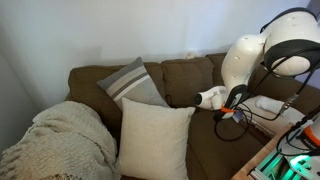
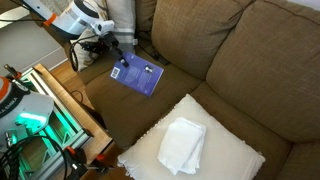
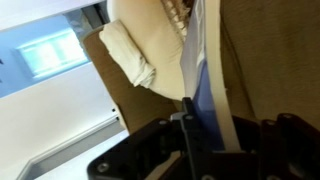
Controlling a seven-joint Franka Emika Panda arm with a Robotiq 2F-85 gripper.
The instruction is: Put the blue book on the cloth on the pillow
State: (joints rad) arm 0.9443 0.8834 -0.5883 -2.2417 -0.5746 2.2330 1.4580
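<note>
The blue book will go down from my gripper onto the folded white cloth point(image 1: 284, 109) point(image 3: 128, 54), which is at the end of the sofa near the green-lit equipment.
The blue book point(image 2: 138, 76) is tilted over the brown sofa seat point(image 2: 230, 90), held at one edge by my gripper point(image 2: 120, 66). In the wrist view the book point(image 3: 204, 95) shows edge-on, blue cover and white pages, between my gripper's point(image 3: 205, 128) black fingers. A folded white cloth point(image 2: 183, 144) lies on the cream pillow point(image 2: 225, 160), on the seat to the right of the book. Cloth point(image 3: 128, 52) and pillow point(image 3: 158, 45) show beyond the book in the wrist view. The cream pillow point(image 1: 155, 138) leans at the sofa front; the cloth is on the right of the sofa.
A grey striped pillow point(image 1: 132, 83) leans on the sofa back. A knitted beige blanket point(image 1: 58, 142) covers one sofa arm. A stand with green-lit equipment point(image 2: 40, 122) and cables sits beside the sofa near the arm's base.
</note>
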